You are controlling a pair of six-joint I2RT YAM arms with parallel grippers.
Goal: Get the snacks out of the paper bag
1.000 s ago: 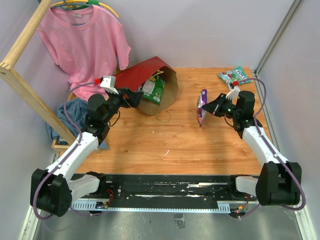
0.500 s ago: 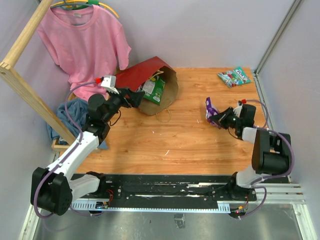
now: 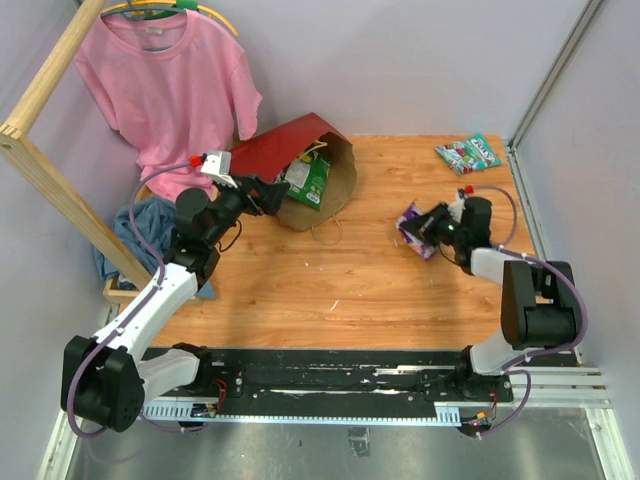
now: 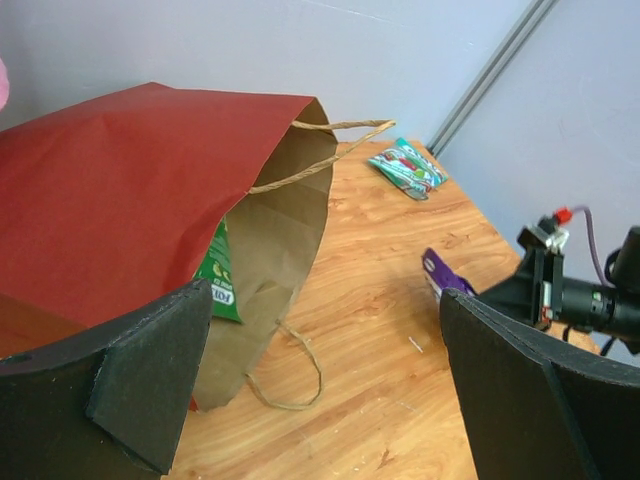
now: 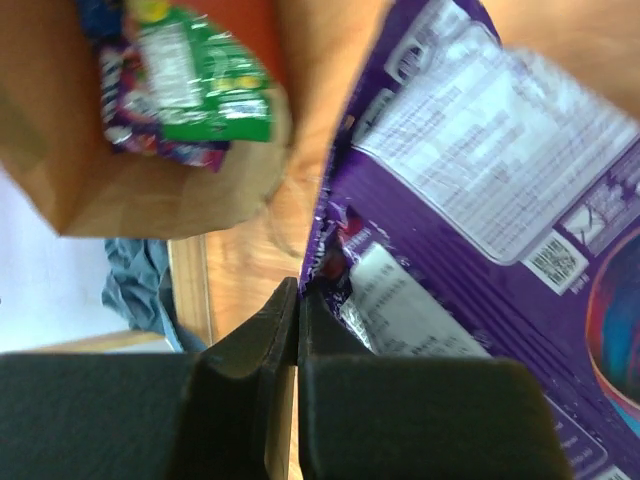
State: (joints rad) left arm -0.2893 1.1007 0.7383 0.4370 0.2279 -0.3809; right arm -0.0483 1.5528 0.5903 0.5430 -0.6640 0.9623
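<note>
The purple packet slants with just its edge pinched in my right gripper, so next I lay it flat and take its middle point(image 5: 500, 260) from above.
The dark red paper bag point(image 3: 280, 148) lies on its side with its kraft mouth toward the table's middle. A green snack packet point(image 3: 308, 178) shows in the mouth. In the left wrist view the paper bag point(image 4: 120, 200) fills the left, with the green packet point(image 4: 217, 285) inside. My left gripper point(image 3: 270, 195) hovers open beside the mouth, and the left gripper point(image 4: 325, 300) has nothing between its fingers. My right gripper point(image 3: 432, 228) is shut on the edge of a purple snack packet point(image 3: 413, 228), low over the table at right. The wrist view has the right gripper point(image 5: 300, 292) pinching that purple packet point(image 5: 480, 230).
One green-and-teal packet lies at the back right corner. A pink T-shirt point(image 3: 165, 85) hangs at the back left behind a wooden beam point(image 3: 50, 160). A blue cloth point(image 3: 140, 228) sits at the table's left edge. The bag's handle loop point(image 4: 300, 375) lies on the wood.
The right arm folded back and down, bringing the purple packet from hanging upright to lying low near the table. The left arm and bag stayed still.
</note>
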